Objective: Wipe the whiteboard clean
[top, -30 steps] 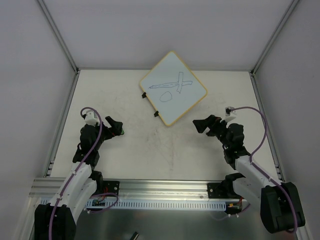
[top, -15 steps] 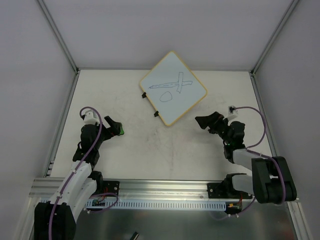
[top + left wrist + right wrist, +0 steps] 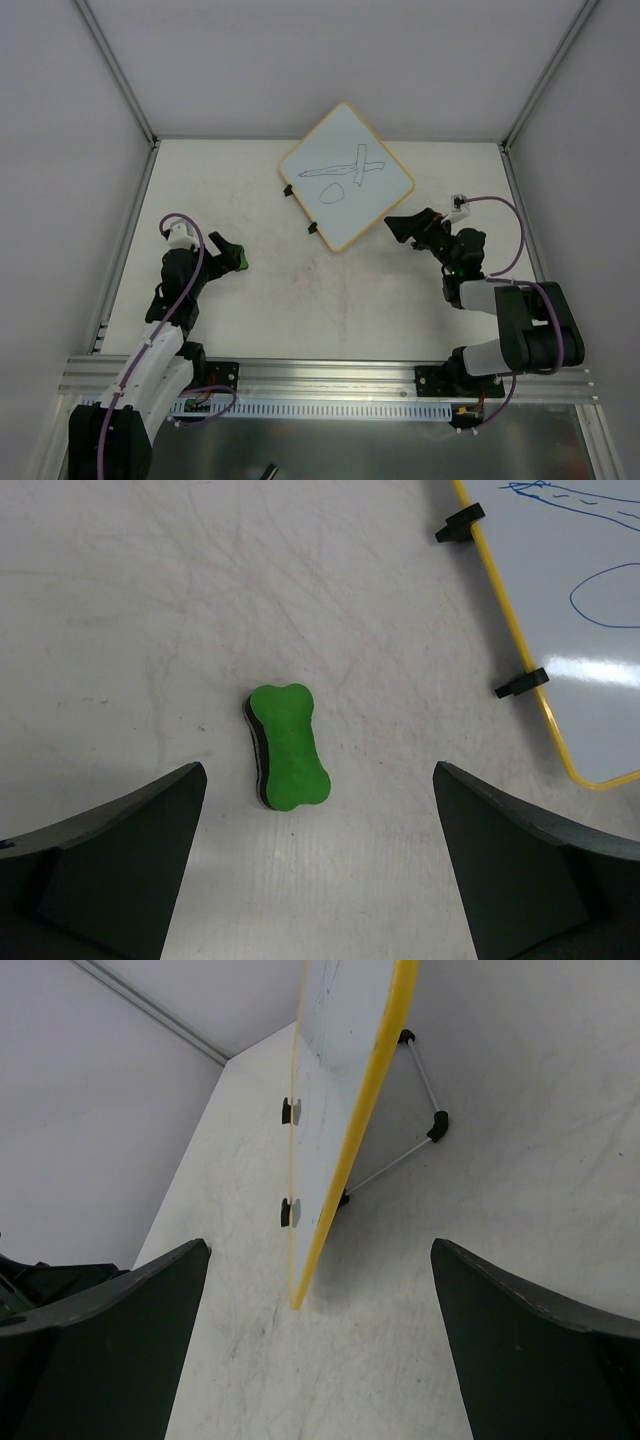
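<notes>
The robot's left gripper should close on the narrow middle [image 3: 243, 259] [image 3: 289, 747] of the green eraser, since the whiteboard is to be wiped with it.
The whiteboard [image 3: 345, 180] stands tilted at the back centre, with blue pen scribbles and two black clips [image 3: 312, 229] on its left edge. It shows in the left wrist view [image 3: 600, 630], and edge-on in the right wrist view [image 3: 335, 1060], propped on a wire stand [image 3: 430, 1125]. A green bone-shaped eraser [image 3: 288, 745] lies flat on the table [image 3: 330, 300]. My left gripper [image 3: 232, 252] is open just short of it, with the eraser ahead between the fingers [image 3: 320, 770]. My right gripper [image 3: 405, 228] is open and empty, facing the board's lower corner [image 3: 320, 1245].
White enclosure walls rise on three sides, with metal frame posts [image 3: 120, 70] at the back corners. An aluminium rail [image 3: 320, 380] runs along the near edge by the arm bases. The stand's legs reach behind the board.
My right gripper has moved up and left, closer to the whiteboard's lower right edge, with its arm folding back. The left gripper has barely moved.
</notes>
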You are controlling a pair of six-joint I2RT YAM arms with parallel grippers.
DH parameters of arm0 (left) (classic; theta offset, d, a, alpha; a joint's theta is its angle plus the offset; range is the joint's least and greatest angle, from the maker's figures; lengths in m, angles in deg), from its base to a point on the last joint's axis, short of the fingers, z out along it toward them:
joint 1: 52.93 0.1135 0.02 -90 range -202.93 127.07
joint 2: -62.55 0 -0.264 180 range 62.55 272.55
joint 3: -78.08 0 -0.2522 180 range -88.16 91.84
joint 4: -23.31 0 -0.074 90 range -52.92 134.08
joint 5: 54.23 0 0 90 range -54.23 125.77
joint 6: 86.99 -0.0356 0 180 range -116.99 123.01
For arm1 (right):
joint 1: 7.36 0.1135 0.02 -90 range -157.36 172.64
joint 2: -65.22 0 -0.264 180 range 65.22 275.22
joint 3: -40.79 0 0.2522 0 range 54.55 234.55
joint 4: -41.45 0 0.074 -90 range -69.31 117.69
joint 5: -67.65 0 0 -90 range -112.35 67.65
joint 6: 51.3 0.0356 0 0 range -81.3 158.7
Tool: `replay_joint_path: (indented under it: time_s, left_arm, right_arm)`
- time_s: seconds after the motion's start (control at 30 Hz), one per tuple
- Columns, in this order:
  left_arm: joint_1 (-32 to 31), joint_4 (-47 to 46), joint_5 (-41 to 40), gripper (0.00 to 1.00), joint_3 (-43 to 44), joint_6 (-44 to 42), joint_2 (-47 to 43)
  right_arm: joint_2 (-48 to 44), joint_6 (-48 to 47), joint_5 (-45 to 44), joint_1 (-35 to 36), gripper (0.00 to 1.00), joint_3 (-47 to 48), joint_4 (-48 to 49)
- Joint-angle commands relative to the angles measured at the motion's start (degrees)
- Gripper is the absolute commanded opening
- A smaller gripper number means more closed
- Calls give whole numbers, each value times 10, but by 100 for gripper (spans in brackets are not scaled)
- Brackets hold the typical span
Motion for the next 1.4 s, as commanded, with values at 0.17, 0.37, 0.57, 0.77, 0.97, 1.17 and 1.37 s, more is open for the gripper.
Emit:
replay_joint_path:
  time_s: [0.17,0.37,0.57,0.77,0.97,1.17,1.37]
  left_arm:
    - [-3,2,-8,99,25,3,11]
    - [-3,31,-41,99,41,13,38]
    - [-3,60,-53,99,62,29,73]
    - [-3,69,-44,99,79,48,116]
    - [-2,85,-49,99,106,60,170]
    - [-4,102,-33,99,144,60,232]
    - [-4,132,-14,99,207,47,306]
  right_arm:
    - [84,-9,-1,3,91,79,80]
    - [161,12,28,3,76,132,105]
    - [198,23,38,4,61,168,123]
    - [207,24,37,4,50,178,123]
    - [220,36,34,5,43,187,122]
    - [218,36,31,12,36,187,120]
    - [219,35,30,14,27,186,119]
